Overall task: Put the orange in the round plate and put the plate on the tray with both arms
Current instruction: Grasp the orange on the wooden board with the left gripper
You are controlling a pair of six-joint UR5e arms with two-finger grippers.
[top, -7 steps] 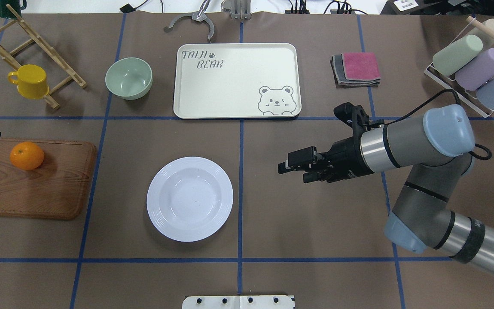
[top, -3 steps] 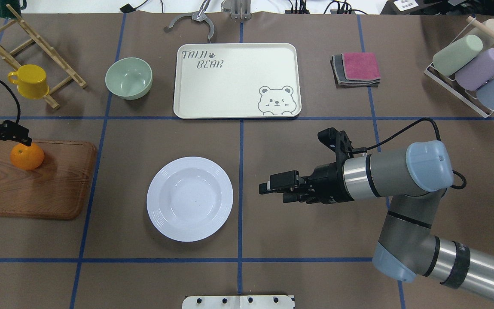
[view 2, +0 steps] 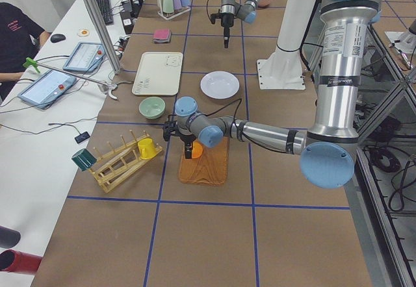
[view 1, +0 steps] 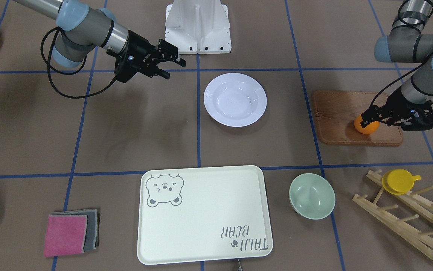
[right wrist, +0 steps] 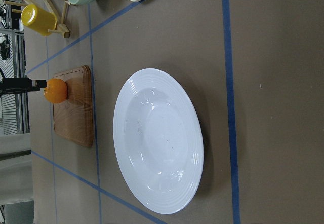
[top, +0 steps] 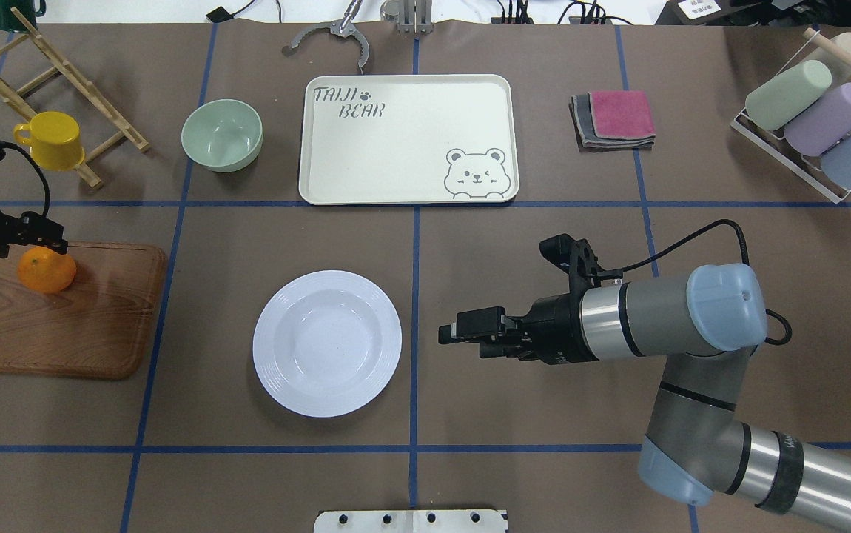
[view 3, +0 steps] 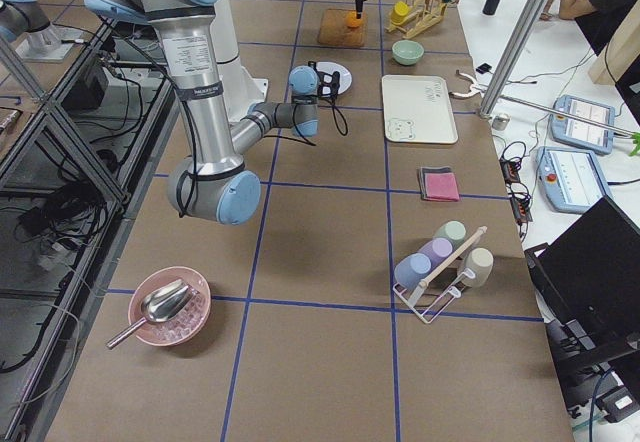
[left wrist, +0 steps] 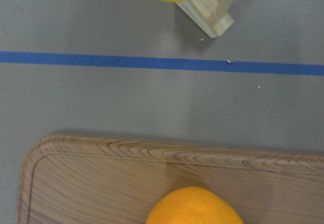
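Note:
The robot's right gripper should close on the round plate's rim (view 1: 205, 98) (right wrist: 199, 159), at the side that faces away from the wooden board.
The orange (top: 46, 270) rests near the far edge of a wooden board (top: 70, 326). My left gripper (top: 39, 244) hangs open right over it, fingers straddling its top; the left wrist view shows the orange (left wrist: 195, 207) at its bottom edge. The round plate (top: 327, 343) lies empty on the table's middle, well short of the tray (top: 407, 138), which is bare at the far centre. My right gripper (top: 455, 334) is open and empty, held level just right of the plate, and its wrist camera looks across the plate (right wrist: 158, 140).
A pale-green bowl (top: 222, 135) stands left of the tray. A yellow cup (top: 55, 139) hangs on a wooden rack (top: 63, 81) at far left. Folded cloths (top: 614, 118) and a rack of pastel cups (top: 814, 118) lie at far right. Metal tongs (top: 329, 33) lie behind the tray.
My right gripper has moved left and nearer, to just right of the plate. My left gripper has come in from the left edge to sit over the orange.

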